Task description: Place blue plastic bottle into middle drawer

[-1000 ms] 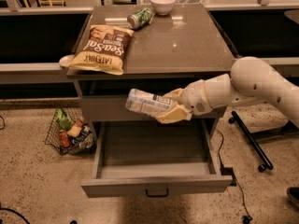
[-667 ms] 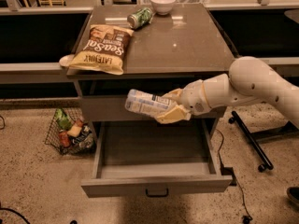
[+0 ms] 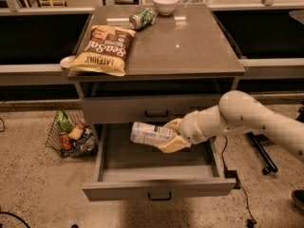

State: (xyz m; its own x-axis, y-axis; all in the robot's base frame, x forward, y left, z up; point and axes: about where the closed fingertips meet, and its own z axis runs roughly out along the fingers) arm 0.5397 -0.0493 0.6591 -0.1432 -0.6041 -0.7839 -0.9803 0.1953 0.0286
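Observation:
I need to release the blue plastic bottle, now hanging above the open middle drawer, from my gripper close to the centre of the open middle drawer's empty tray [image 3: 174, 154].
The blue plastic bottle [image 3: 148, 133] lies on its side in the air, held by my gripper [image 3: 170, 136], which is shut on its right end with yellowish fingers [image 3: 172, 144]. The bottle hangs above the back left part of the open middle drawer [image 3: 156, 171], just below the closed upper drawer front [image 3: 151, 109]. My white arm [image 3: 242, 118] reaches in from the right. The drawer's grey front with its small dark handle [image 3: 159, 195] faces me; the tray inside holds nothing.
On the cabinet top [image 3: 190, 46] lie a chip bag [image 3: 104, 49], a green can [image 3: 142, 18] on its side and a white bowl [image 3: 165, 3]. A wire basket [image 3: 71, 134] of items stands on the floor at the left. A stand base [image 3: 263, 156] is at the right.
The view has not shifted. The arm has lowered the bottle from in front of the upper drawer front down towards the open drawer.

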